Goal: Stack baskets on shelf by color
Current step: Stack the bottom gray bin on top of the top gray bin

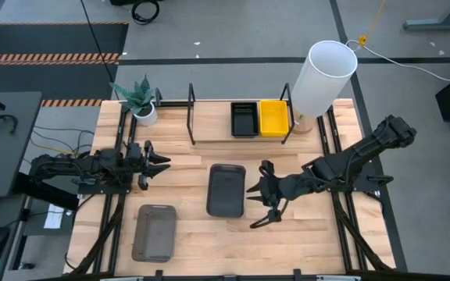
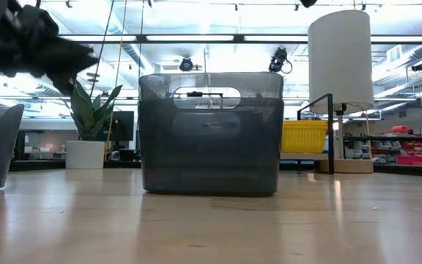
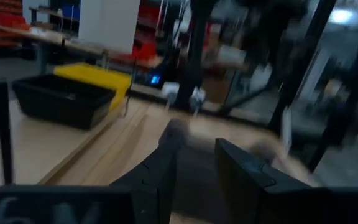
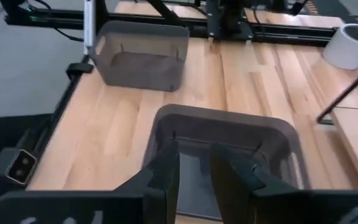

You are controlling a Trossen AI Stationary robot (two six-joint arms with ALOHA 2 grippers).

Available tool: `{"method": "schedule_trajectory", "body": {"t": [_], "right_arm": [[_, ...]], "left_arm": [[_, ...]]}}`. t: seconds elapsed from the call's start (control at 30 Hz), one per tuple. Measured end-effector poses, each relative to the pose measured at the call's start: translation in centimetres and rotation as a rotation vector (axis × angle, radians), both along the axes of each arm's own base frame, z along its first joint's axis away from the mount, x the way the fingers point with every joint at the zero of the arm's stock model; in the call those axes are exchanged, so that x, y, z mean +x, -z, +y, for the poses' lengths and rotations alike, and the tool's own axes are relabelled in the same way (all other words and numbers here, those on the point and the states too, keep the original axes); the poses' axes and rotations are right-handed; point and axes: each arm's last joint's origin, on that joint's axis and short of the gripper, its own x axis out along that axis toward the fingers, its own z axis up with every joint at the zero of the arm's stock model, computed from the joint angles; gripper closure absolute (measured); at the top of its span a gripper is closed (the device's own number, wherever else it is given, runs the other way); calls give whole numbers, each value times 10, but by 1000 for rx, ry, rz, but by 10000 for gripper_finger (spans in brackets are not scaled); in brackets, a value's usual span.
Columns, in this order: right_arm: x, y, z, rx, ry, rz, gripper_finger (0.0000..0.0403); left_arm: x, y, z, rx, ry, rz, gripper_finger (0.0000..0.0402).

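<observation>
The robot's left gripper will next go to the near grey basket and close on the grey basket's far rim [image 1: 160, 206], the one that faces the shelf.
A black basket [image 1: 244, 119] and a yellow basket [image 1: 273, 117] stand side by side on the right end of the shelf [image 1: 209, 129] at the table's far side. A smoky-grey basket [image 1: 226, 190] rests on its bottom in the table's middle. Another grey basket [image 1: 155, 232] stands at the near left. My right gripper [image 1: 254, 204] hangs open just right of the middle basket's right wall. In the right wrist view its fingers [image 4: 194, 155] slant down over that basket's rim [image 4: 222, 118], with nothing between them. My left gripper [image 1: 160, 165] waits open at the table's left, pointing level.
A tall white cylinder [image 1: 323, 78] stands at the shelf's right end, right of the yellow basket. A potted plant [image 1: 141, 105] sits at the far left corner. The shelf's black uprights [image 1: 191, 113] rise from the plank. Bare wood lies between the two grey baskets.
</observation>
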Motion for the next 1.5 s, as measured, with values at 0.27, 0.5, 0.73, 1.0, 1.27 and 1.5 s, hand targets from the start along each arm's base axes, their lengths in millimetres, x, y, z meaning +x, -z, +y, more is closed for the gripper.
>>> {"method": "schedule_trajectory", "body": {"t": [0.27,0.5,0.73,1.0,1.27,1.5], "right_arm": [[-14,49,-3,29,-26,-51,323],[-31,84,-19,47,43,-57,325],[-34,35,-40,-51,35,-194,325],[-79,-43,-53,-7,17,-372,325],[-94,-28,-54,-177,240,-380,325],[-85,-28,-63,-284,311,-374,325]], "left_arm": [[-2,-16,1,-124,-12,-177,285],[-4,-24,6,-99,-203,-204,285],[1,-54,-6,-171,81,206,285],[34,-81,-35,-266,214,636,285],[54,-107,-63,-253,192,1042,285],[69,-94,-79,-160,119,1341,278]]}}
